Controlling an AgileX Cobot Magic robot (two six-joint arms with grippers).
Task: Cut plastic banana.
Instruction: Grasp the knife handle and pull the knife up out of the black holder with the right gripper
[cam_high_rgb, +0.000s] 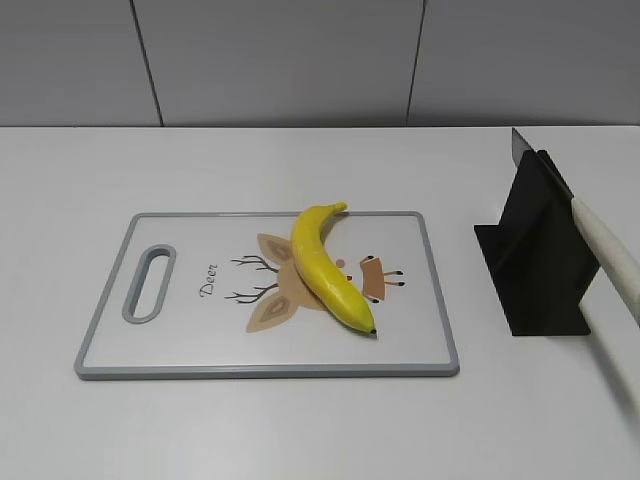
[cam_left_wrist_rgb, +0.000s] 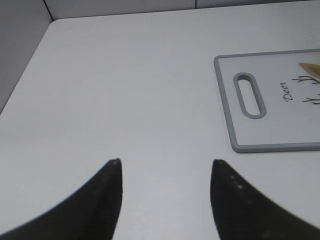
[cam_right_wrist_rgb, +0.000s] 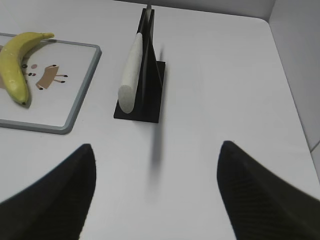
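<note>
I move my right gripper to the knife in the black stand next and close it on the middle of its white handle (cam_high_rgb: 607, 246) (cam_right_wrist_rgb: 131, 70).
The glossy yellow plastic banana (cam_high_rgb: 325, 265) lies slantwise on the white cutting board (cam_high_rgb: 180, 345), over its deer drawing, black tip toward the front. It also shows in the right wrist view (cam_right_wrist_rgb: 15, 67). A knife with a white handle (cam_high_rgb: 612, 255) rests in a black stand (cam_high_rgb: 535, 260) right of the board; the handle (cam_right_wrist_rgb: 132, 70) and stand (cam_right_wrist_rgb: 150, 95) show in the right wrist view. My left gripper (cam_left_wrist_rgb: 165, 162) is open and empty over bare table left of the board (cam_left_wrist_rgb: 235, 115). My right gripper (cam_right_wrist_rgb: 156, 147) is open and empty, in front of the stand. Neither gripper shows in the exterior view.
The white table (cam_high_rgb: 300, 430) meets a grey panelled wall (cam_high_rgb: 300, 60) at the back. The board has a grey rim and a handle slot (cam_high_rgb: 148, 283) at its left end. The table's right edge (cam_right_wrist_rgb: 292, 100) shows in the right wrist view.
</note>
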